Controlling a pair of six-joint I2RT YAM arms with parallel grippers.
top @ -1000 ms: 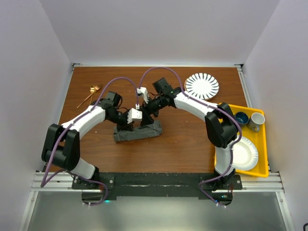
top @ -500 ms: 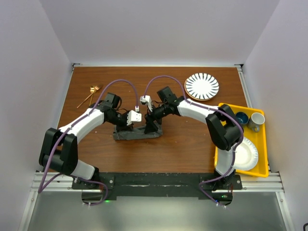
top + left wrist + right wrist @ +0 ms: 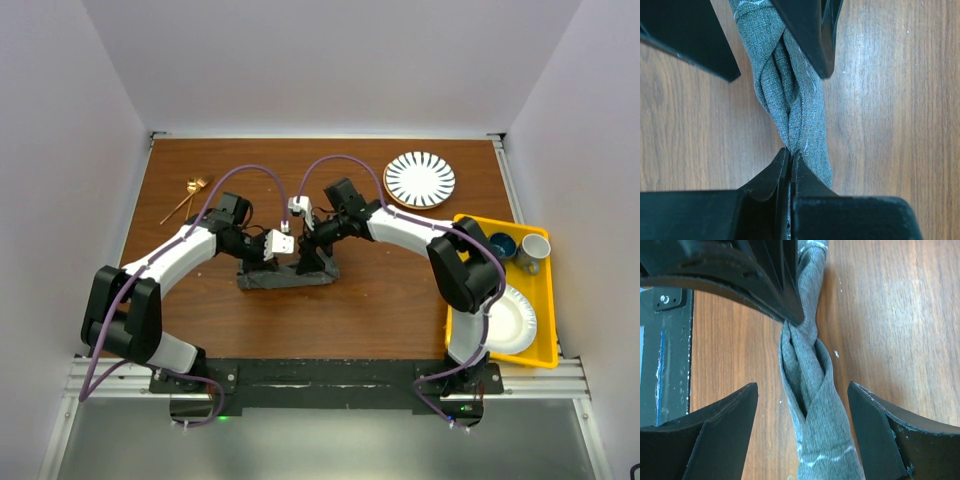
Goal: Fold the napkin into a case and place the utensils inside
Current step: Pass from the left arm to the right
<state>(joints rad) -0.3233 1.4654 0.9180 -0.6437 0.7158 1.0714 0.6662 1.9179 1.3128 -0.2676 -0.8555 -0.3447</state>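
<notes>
The napkin is pinched by my left gripper partway along into a narrow twisted strip, so I will open that gripper, back off and take the napkin's end [image 3: 245, 280] nearest the utensils.
The dark grey napkin [image 3: 262, 282] lies bunched into a narrow twisted strip at mid-table. In the left wrist view the napkin [image 3: 790, 90] runs away from my left gripper [image 3: 790, 154], which is shut, pinching the strip partway along. My right gripper [image 3: 802, 387] is open, its fingers [image 3: 725, 430] straddling the napkin [image 3: 812, 405] without touching it. In the top view the left gripper [image 3: 268, 262] and right gripper [image 3: 312, 262] face each other over the cloth. The gold utensils [image 3: 188, 196] lie at the far left of the table, apart from both grippers.
A striped plate [image 3: 420, 179] sits at the back right. A yellow tray [image 3: 545, 300] on the right edge holds a white paper plate [image 3: 505, 320], a blue bowl [image 3: 501, 245] and a mug [image 3: 533, 250]. Walls close in the table on three sides.
The right gripper has come down and toward the near edge of the table, over the napkin. The napkin has kept about the same shape. The left gripper keeps its pinch.
</notes>
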